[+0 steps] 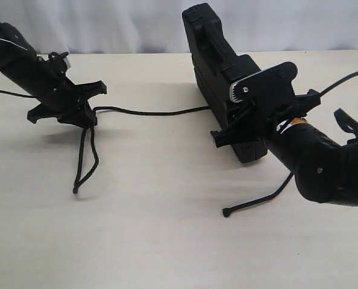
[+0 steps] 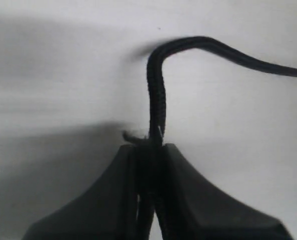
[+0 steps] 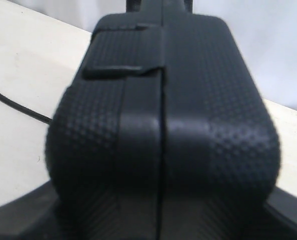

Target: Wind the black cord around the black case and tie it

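The doubled loop of the black cord trails behind my left gripper, so next I open, turn that gripper and grab the loop's base (image 1: 90, 126) with the loop pointing toward the case.
The black case (image 1: 212, 54) stands on edge on the table, right of centre. My right gripper (image 1: 245, 111) is shut on its near end, one finger on each broad face. In the right wrist view the textured case (image 3: 163, 100) fills the frame between the fingers (image 3: 18, 215). The black cord (image 1: 149, 112) runs across the table from the case's base to my left gripper (image 1: 87, 117), which is shut on it. A doubled length hangs from that gripper down to the table. In the left wrist view the braided cord (image 2: 156, 100) rises from the shut left gripper (image 2: 151, 147). Another cord end (image 1: 227, 212) lies below the right arm.
The pale table (image 1: 167, 241) ends at a white backdrop (image 1: 125, 24) behind the case. The right arm's smooth cable (image 1: 348, 78) arcs above its wrist.
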